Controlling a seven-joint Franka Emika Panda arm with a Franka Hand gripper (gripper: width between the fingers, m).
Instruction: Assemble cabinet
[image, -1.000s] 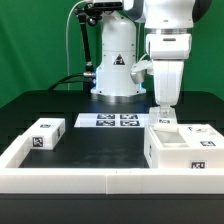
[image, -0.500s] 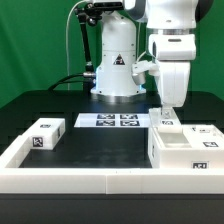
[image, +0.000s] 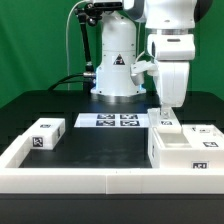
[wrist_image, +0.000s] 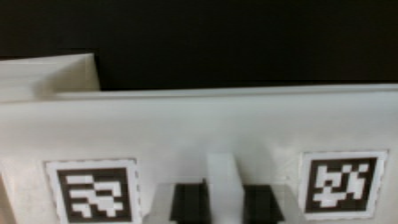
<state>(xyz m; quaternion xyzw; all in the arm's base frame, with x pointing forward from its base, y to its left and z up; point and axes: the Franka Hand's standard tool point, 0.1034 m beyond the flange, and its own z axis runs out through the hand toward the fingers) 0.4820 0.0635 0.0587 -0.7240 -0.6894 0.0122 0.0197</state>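
The gripper will release the white tagged panel on the open top of the cabinet (image: 178, 139), next to the tag there.
The cabinet (image: 183, 150), a big white box with square tags, sits at the exterior view's right, inside the white border rail. My gripper (image: 165, 110) comes straight down at its far edge. In the wrist view my two dark fingers (wrist_image: 187, 204) straddle a thin white ridge (wrist_image: 224, 185) of a separate tagged part at the cabinet and press against it on both sides, between two tags (wrist_image: 93, 190). The gripper (wrist_image: 224, 205) is shut on that ridge. A small white tagged block (image: 42, 133) lies at the exterior view's left, far from the gripper.
The marker board (image: 108, 121) lies flat in the middle behind the parts. A low white border rail (image: 90, 181) runs along the front and sides. Another white tagged piece (image: 205, 131) lies behind the cabinet at the right. The robot base (image: 115, 60) stands at the back.
From one second ago to half a second ago the gripper shifted a little toward the exterior view's right, and the separate tagged part shifted with it. It has not moved since.
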